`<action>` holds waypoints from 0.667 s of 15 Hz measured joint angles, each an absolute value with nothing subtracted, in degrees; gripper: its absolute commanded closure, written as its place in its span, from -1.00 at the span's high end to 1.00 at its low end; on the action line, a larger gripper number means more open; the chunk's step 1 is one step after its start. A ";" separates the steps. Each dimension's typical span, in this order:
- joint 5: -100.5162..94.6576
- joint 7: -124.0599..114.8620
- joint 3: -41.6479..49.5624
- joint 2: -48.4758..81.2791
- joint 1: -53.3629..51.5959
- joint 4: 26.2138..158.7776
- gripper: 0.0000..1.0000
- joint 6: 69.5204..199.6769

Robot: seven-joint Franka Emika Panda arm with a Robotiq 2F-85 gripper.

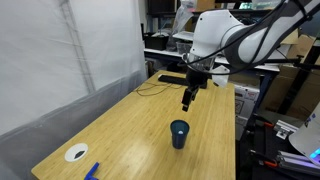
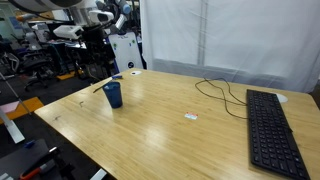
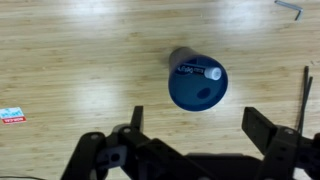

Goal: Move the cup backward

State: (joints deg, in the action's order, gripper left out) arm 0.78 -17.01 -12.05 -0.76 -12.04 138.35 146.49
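Note:
The dark blue cup is next, so next my gripper moves over to it and closes on the cup's rim [image 1: 180, 121] [image 3: 170, 82] on the side toward the keyboard.
The cup [image 1: 179, 133] is small, dark blue and upright on the wooden table, near one long edge; it also shows in an exterior view [image 2: 113, 94]. In the wrist view I look down into the cup [image 3: 197, 84], which has a marker with a white end inside it. My gripper [image 1: 187, 97] hangs in the air above the table, a little off from the cup on the keyboard side. In the wrist view its two dark fingers [image 3: 200, 125] are spread wide with nothing between them, and the cup lies just beyond the fingertips.
A black keyboard [image 2: 272, 130] lies at one end of the table, also seen in an exterior view [image 1: 175, 78], with a thin cable [image 2: 222, 95] beside it. A white disc [image 1: 76, 153] and a blue item [image 1: 92, 171] lie at the opposite end. A small tag [image 3: 12, 115] and an Allen key [image 3: 290, 8] lie on the wood.

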 measured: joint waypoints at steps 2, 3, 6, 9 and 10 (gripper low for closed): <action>-0.67 -18.03 -11.71 1.32 -11.87 137.46 1.00 146.49; -0.67 -18.03 -11.70 2.04 -11.88 137.00 1.00 146.48; -0.67 -18.03 -11.70 2.34 -11.89 136.53 1.00 146.42; -0.61 -17.99 -11.68 2.51 -11.90 136.66 1.00 146.39; -0.53 -17.77 -11.58 3.04 -11.88 136.69 1.00 146.39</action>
State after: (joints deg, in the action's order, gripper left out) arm -0.53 -17.77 -11.58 3.04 -11.88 136.69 146.39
